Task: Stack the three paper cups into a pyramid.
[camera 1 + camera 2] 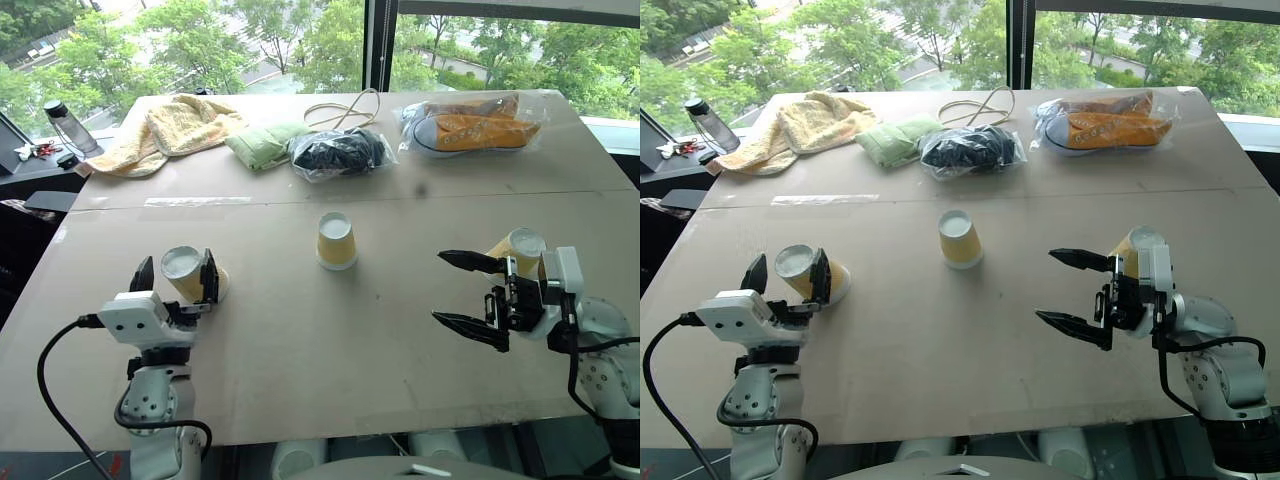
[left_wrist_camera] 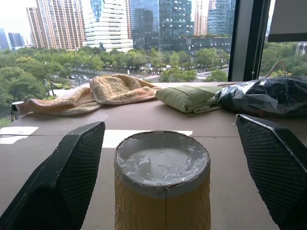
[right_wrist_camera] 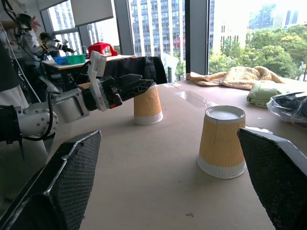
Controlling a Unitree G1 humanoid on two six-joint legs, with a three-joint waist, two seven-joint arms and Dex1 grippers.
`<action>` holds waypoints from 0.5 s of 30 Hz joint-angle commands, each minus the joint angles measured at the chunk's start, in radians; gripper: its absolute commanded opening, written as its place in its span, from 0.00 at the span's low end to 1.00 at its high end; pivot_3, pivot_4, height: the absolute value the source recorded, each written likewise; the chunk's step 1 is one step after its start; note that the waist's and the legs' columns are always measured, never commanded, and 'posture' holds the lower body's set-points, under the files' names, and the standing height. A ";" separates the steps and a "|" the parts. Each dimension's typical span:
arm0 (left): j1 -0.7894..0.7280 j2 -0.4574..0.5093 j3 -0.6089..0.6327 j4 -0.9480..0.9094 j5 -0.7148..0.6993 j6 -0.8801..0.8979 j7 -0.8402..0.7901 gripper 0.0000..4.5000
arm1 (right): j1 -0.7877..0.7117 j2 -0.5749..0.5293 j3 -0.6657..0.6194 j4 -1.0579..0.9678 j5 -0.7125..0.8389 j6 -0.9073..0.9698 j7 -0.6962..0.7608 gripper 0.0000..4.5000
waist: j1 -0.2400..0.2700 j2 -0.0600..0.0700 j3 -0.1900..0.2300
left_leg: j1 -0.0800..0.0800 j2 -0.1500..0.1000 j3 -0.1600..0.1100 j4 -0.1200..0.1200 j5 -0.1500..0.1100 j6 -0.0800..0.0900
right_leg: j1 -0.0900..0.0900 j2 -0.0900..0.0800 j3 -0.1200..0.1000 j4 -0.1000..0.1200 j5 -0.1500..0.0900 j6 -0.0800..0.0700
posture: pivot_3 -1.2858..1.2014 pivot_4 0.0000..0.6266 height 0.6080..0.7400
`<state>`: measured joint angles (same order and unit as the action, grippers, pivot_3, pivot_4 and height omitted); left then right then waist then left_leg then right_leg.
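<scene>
The middle cup is at the center of the table. Next, my right gripper moves to it and closes around the upper part of the middle cup [image 1: 337, 230] [image 3: 223, 123].
Three yellow paper cups stand upside down on the table. The left cup [image 1: 190, 272] sits between the fingers of my left gripper [image 1: 177, 275], which is open; in the left wrist view a gap shows between this cup [image 2: 162, 187] and each of the fingers [image 2: 67, 182]. The middle cup [image 1: 336, 241] stands alone at the table's centre. The right cup [image 1: 522, 247] is partly hidden behind my right gripper [image 1: 438, 287], which is open, empty and pointing left toward the middle cup [image 3: 221, 141].
At the far side of the table [image 1: 320, 370] lie a yellow towel [image 1: 170, 130], a green cloth [image 1: 262, 143], a bagged black item [image 1: 338, 152], bagged orange shoes [image 1: 470, 125] and a cord [image 1: 345, 108]. A bottle [image 1: 68, 125] stands off the far left.
</scene>
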<state>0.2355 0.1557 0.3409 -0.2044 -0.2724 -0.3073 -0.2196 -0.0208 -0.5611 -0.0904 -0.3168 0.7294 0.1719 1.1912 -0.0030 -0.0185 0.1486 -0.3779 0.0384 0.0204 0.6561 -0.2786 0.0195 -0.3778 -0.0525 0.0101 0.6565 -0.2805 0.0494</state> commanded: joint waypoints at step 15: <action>-0.079 0.036 0.004 0.056 -0.006 0.058 0.007 0.99 | -0.072 0.001 -0.006 -0.040 0.005 -0.002 -0.005 1.00 | 0.000 0.000 0.000 | 0.000 0.000 0.000 0.001 0.000 0.000 | 0.000 0.000 0.000 0.000 0.000 0.000 | 0.52 0.24 1.00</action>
<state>0.1589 0.1837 0.3434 -0.1378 -0.2726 -0.2455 -0.2067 -0.0813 -0.5610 -0.0888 -0.3193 0.7278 0.1877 1.1808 -0.0033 -0.0186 0.1486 -0.3784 0.0385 0.0202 0.6570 -0.2786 0.0195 -0.3779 -0.0527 0.0097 0.6566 -0.2804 0.0495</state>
